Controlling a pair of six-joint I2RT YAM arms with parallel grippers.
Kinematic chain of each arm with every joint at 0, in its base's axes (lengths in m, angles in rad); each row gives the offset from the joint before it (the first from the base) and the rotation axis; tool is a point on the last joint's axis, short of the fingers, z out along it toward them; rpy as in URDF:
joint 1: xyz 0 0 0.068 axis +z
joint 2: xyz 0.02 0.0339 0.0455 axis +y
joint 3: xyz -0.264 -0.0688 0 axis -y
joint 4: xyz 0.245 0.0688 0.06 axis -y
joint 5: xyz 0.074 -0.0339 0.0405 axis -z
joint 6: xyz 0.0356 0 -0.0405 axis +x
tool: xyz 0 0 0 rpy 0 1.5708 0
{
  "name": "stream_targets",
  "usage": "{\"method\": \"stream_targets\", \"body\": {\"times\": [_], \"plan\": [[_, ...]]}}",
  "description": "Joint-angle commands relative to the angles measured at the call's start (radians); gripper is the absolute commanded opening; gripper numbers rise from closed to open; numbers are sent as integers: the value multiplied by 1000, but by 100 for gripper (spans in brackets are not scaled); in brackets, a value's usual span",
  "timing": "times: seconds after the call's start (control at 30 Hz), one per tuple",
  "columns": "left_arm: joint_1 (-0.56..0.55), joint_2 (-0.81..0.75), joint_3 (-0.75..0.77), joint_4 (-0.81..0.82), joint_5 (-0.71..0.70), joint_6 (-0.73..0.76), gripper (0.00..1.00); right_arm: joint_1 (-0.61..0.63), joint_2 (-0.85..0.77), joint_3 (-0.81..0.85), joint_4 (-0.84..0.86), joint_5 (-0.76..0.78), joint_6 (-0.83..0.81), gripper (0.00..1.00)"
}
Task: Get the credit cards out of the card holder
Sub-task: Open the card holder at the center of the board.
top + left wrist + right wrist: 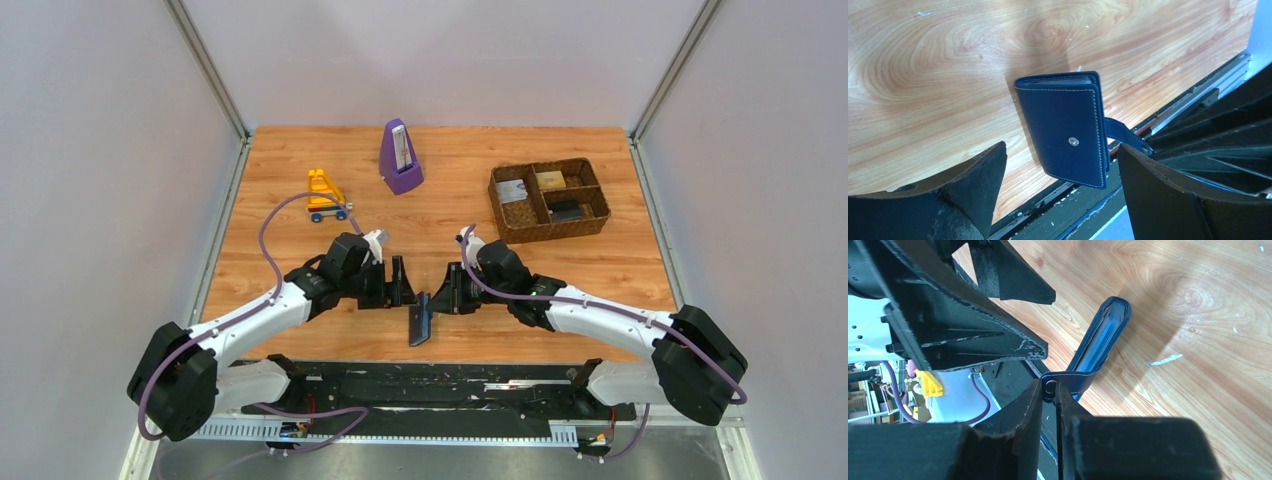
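Observation:
The left gripper's fingers straddle both covers of the card holder, so it should pinch only the cover with the metal snap (1075,147) and open it.
The card holder (421,322), dark blue and closed, stands on edge at the table's near edge between my two grippers. In the left wrist view its cover (1068,135) with a metal snap faces me. My left gripper (1062,150) is open, one finger on each side of the holder, not touching it. My right gripper (1049,386) is shut on the holder's snap strap (1070,379), and the holder's body (1103,337) leans away from it. Blue-grey page edges show along the holder's side. The credit cards inside the holder are hidden.
A brown woven basket (555,233) stands at the back right, holding a whitish card, a gold-tan card and a dark flat item (567,211). A purple metronome (400,158) and a yellow toy (325,195) stand at the back. The black base rail runs just below the holder.

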Motion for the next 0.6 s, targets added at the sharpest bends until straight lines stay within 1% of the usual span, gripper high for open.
{"method": "stream_targets", "body": {"times": [0.0, 0.2, 0.4, 0.47, 0.53, 0.57], "plan": [[-6, -43, 9, 50, 25, -12, 90, -3, -8, 41, 62, -18, 7, 0], [-6, -18, 3, 83, 82, -16, 90, -2, -11, 31, 84, -31, 21, 0], [-6, 10, 0, 99, 93, -15, 89, -2, -24, 36, 87, -37, 18, 0], [-7, 18, -1, 107, 92, -19, 87, -2, -24, 35, 82, -34, 17, 0], [-6, 31, 3, 95, 82, -15, 81, -3, -26, 28, 81, -28, 17, 0], [-6, 36, 5, 84, 77, -11, 79, -2, -28, 23, 80, -25, 16, 0]]}}
